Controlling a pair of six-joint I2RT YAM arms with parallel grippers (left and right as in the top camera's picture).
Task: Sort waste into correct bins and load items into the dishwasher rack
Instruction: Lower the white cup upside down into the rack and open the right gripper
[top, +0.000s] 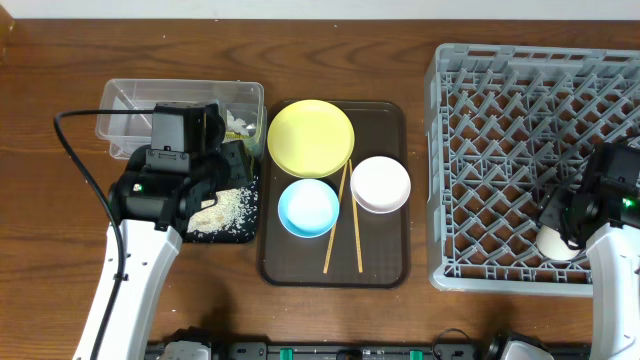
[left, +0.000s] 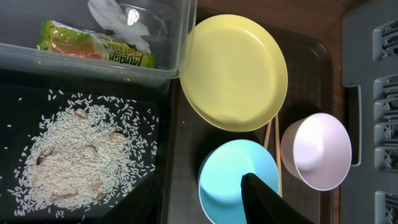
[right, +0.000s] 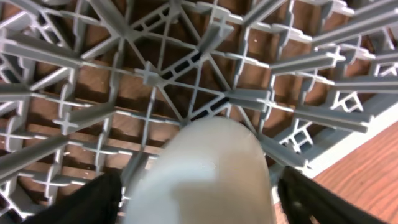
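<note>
Next, I take the pale cup with my right gripper and move it farther in among the rack's pegs (top: 536, 212) before getting the pinkish bowl, because the cup sits close against the near side of the rack.
My left gripper (top: 215, 185) (left: 199, 208) is open and empty above the black tray (left: 25, 87) of rice grains (top: 225, 210) (left: 74, 149). The clear tub (top: 125, 100) (left: 180, 37) holds the green-and-yellow wrapper (left: 93, 46) and white tissue (left: 118, 18). The yellow plate (top: 310, 137), blue bowl (top: 308, 207), pinkish bowl (top: 380, 184) and two chopsticks (top: 340, 225) lie on the brown tray (top: 385, 260). My right gripper (top: 572, 218) (right: 199, 202) is open astride the pale cup (top: 556, 245) (right: 205, 168), which rests near the front edge of the grey rack (top: 520, 130) (right: 186, 81).
The tub and black tray stand one behind the other at the left, tight against the brown tray. The rack's near wall runs just in front of the cup. A black cable (top: 75, 150) loops left of my left arm. Bare wood lies along the front edge.
</note>
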